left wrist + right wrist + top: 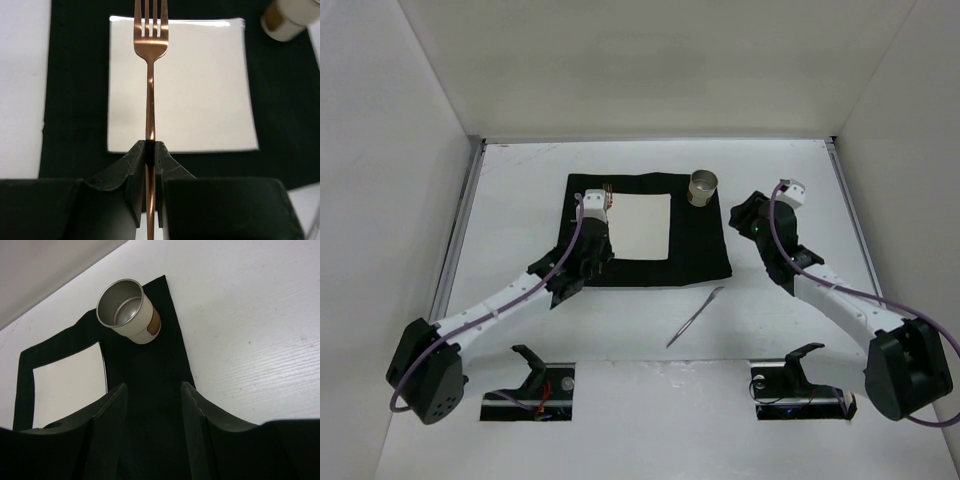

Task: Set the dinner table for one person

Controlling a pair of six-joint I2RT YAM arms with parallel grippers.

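Observation:
The copper fork will go from my left gripper down onto the bare part of the black mat (576,229) (77,86) beside the plate, opposite the metal cup.
The white dinner table (520,180) carries a black mat (700,250) with a square white plate (642,225) on it. A copper fork (150,75) is gripped by its handle in my left gripper (150,147), which is shut on it. Its tines point forward above the plate (200,85). From above, the left gripper (598,225) hangs over the mat's left part. My right gripper (152,387) is open and holds nothing, over the mat's right edge (748,215). A metal cup (129,310) stands on the mat's far right corner (702,187).
A thin utensil (695,315) lies slantwise on the table in front of the mat. Metal rails (460,230) run along the side edges, and white walls close the table in on three sides. Two black holders (530,385) sit at the near edge.

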